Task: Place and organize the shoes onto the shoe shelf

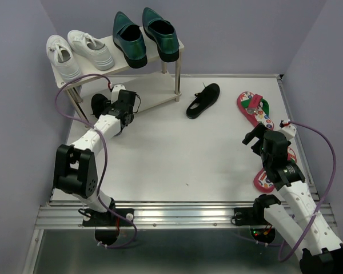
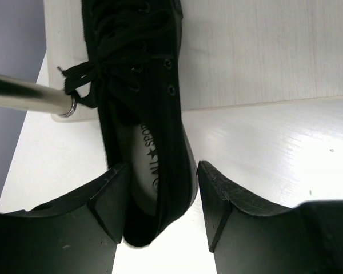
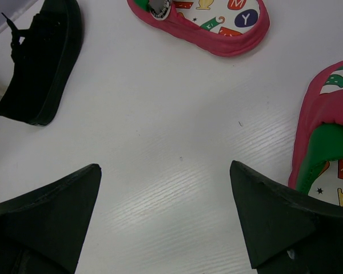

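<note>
Next, I pinch the shoe's back collar [image 2: 139, 227] with my left gripper and push the shoe deeper in, because the black shoe lies slanted, with its heel well past the lower board's edge.
The shoe shelf [image 1: 179, 43] stands at the back left, with two green loafers [image 1: 144, 35] on its top board. My left gripper [image 1: 110, 101] is open around the heel of a black shoe [image 1: 97, 105] at the shelf's left leg. In the left wrist view the gripper [image 2: 160, 166] is open about the heel of this shoe [image 2: 140, 85], its toe over the lower board [image 2: 263, 51]. The second black shoe [image 1: 203, 100] lies on the table. One red flip-flop [image 1: 255, 108] lies at the right; the other [image 1: 264, 180] is partly under my right arm. My right gripper [image 1: 255, 137] is open and empty above the table [image 3: 166, 166].
Two white sneakers [image 1: 80, 51] fill the left half of the top board. A metal shelf leg [image 2: 28, 94] runs next to the laces of the shoe between my left gripper's open fingers. In the right wrist view the black shoe [image 3: 43, 63] is at the far left and the flip-flops [image 3: 217, 23] at the right.
</note>
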Available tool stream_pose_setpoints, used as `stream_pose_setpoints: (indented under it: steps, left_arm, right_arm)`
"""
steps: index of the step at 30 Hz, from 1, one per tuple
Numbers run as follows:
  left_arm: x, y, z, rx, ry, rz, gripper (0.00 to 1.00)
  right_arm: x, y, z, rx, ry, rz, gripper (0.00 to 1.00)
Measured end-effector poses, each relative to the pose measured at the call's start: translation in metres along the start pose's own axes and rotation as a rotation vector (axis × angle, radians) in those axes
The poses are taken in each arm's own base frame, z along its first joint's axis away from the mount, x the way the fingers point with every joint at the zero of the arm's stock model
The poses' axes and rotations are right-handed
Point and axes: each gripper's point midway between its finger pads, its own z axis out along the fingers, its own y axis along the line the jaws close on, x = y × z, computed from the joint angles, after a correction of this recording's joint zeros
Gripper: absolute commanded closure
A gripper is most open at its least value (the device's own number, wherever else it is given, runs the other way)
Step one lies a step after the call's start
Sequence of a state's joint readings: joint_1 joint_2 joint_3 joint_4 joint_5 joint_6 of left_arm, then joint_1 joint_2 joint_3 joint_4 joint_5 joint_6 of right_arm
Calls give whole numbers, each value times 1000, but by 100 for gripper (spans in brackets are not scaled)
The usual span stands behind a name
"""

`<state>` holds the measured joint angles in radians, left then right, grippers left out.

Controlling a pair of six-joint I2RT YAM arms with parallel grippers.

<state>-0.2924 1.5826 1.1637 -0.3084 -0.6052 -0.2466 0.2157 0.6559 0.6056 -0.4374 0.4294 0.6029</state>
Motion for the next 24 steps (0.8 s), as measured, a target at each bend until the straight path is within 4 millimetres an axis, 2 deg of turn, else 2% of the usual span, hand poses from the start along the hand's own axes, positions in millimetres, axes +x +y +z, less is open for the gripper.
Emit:
stream_pose_setpoints:
  steps: [8,10,13,17,24]
  left_arm:
    - [-11,17,-29,22,-52,-85,34]
    - [-13,19,-34,26,-62,-104,23]
    - [-7,24,-37,18,-54,-136,17]
    - [7,29,-40,10,-34,-183,16]
    - [17,28,-36,-8,-13,-242,28]
  right_arm:
    - [0,0,0,0,1,0,0]
    - [0,0,0,0,1,0,0]
    - [0,0,0,0,0,0,0]
    - [0,0,0,0,0,0,0]
    - [-1,0,-1,-2,-2,1,0]
